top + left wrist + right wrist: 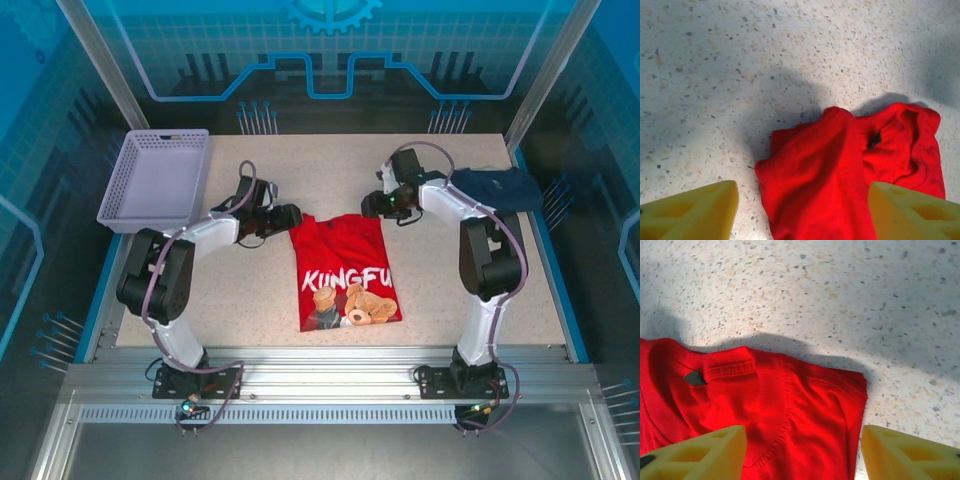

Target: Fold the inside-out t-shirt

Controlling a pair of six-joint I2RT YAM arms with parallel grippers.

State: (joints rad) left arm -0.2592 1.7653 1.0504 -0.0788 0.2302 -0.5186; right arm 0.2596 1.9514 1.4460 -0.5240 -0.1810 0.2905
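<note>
The t-shirt's shoulder under my left gripper is bunched up, so my left gripper should pinch the shoulder's outer edge (771, 192) and both grippers should lift the t-shirt taut before folding.
The t-shirt (345, 270) lies flat mid-table as a narrow red rectangle, its tan-and-white bear print facing up at the near end. My left gripper (288, 215) hovers at its far left corner, and my right gripper (372, 205) at its far right corner. In the left wrist view the yellow fingers (695, 212) stand wide apart over a bunched red shoulder (815, 185), so the left gripper (802, 215) is open. In the right wrist view the right gripper (802, 455) is likewise open above the seamed corner (805, 410), beside the collar tag (694, 378).
A lavender mesh basket (155, 180) stands at the back left of the speckled table (250, 320). A dark navy folded garment (495, 187) lies at the back right, close behind the right arm.
</note>
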